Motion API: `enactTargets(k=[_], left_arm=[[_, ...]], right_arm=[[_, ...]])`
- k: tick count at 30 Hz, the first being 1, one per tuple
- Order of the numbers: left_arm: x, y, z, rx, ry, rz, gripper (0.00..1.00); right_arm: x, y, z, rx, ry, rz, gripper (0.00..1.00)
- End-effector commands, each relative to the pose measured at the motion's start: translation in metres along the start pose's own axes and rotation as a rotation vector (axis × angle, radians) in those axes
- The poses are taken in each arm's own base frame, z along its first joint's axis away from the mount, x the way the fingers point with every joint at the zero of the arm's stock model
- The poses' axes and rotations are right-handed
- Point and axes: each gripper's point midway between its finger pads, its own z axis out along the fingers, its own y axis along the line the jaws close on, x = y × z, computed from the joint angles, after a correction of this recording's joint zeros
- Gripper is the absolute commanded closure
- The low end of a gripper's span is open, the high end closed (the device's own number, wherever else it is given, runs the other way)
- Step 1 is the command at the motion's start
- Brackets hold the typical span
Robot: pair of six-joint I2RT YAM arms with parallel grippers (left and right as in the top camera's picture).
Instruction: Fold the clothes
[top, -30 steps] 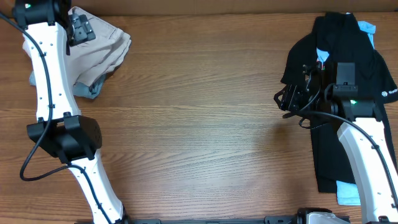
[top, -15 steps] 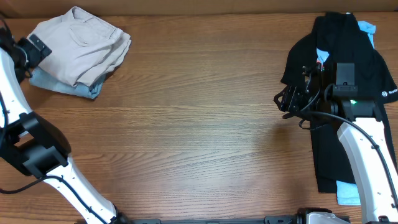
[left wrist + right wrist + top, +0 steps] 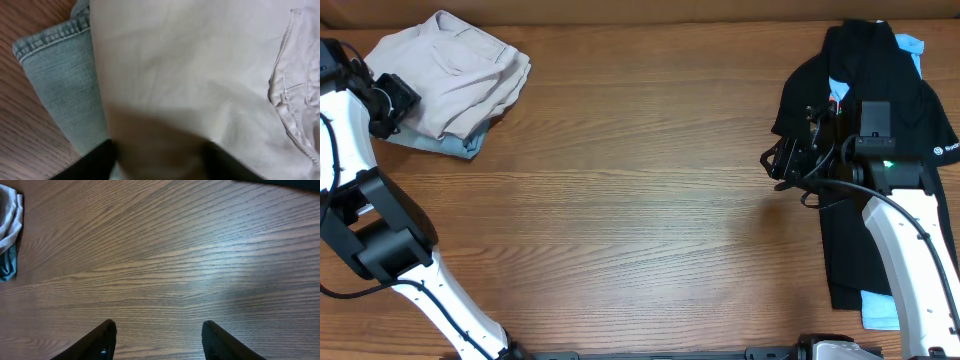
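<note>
The light-blue denim piece sticks out past the beige shorts, so the robot's left gripper needs to pinch the shorts' near side (image 3: 156,152) and pull them over the denim.
The beige khaki shorts (image 3: 450,70) lie folded at the table's back left, on top of a folded light-blue denim piece (image 3: 440,143). My left gripper (image 3: 395,100) is at the stack's left edge. In the left wrist view the shorts (image 3: 190,75) fill the frame, with the denim (image 3: 65,75) showing at the left. The left gripper's fingers (image 3: 157,160) are part open, with beige cloth close between them. My right gripper (image 3: 775,160) is open and empty over bare wood (image 3: 159,335).
A pile of black garments (image 3: 870,70) with light-blue cloth (image 3: 910,44) under it lies along the right side, beneath my right arm. The wooden table (image 3: 640,200) spans the middle. The stack shows small at the far left of the right wrist view (image 3: 7,220).
My left gripper left the top of the khaki shorts and has come down to the stack's left side. The right arm has not moved.
</note>
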Motion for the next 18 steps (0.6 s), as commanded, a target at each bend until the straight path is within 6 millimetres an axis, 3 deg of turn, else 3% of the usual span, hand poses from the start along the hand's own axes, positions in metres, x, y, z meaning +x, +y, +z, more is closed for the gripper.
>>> enactTargets(k=[1, 4, 8, 9, 12, 13, 15, 18], left_arm=[[-0.002, 0.003, -0.004, -0.036, -0.021, -0.020, 0.52], [0.000, 0.005, -0.002, -0.064, -0.024, -0.013, 0.59], [0.009, 0.009, 0.010, -0.076, -0.017, -0.009, 0.59], [0.011, 0.009, 0.013, -0.070, -0.014, -0.009, 0.55], [0.015, 0.013, 0.018, -0.074, -0.008, -0.009, 0.22], [0.014, 0.013, 0.018, -0.074, -0.008, -0.003, 0.16], [0.012, 0.014, 0.017, -0.072, -0.016, 0.002, 0.09], [0.007, 0.014, 0.017, -0.066, -0.034, 0.004, 0.12]], right_arm=[[-0.008, 0.007, -0.008, -0.019, -0.031, -0.016, 0.41], [-0.008, 0.007, -0.008, -0.019, -0.032, -0.016, 0.41], [-0.008, 0.008, -0.008, -0.023, -0.029, -0.012, 0.41], [-0.008, 0.008, -0.008, -0.026, -0.028, -0.012, 0.41], [-0.008, 0.009, -0.008, -0.029, -0.028, -0.013, 0.41], [-0.008, 0.009, -0.008, -0.029, -0.028, -0.013, 0.41], [-0.008, 0.009, -0.008, -0.029, -0.028, -0.013, 0.41], [-0.008, 0.009, -0.008, -0.029, -0.029, -0.013, 0.41]])
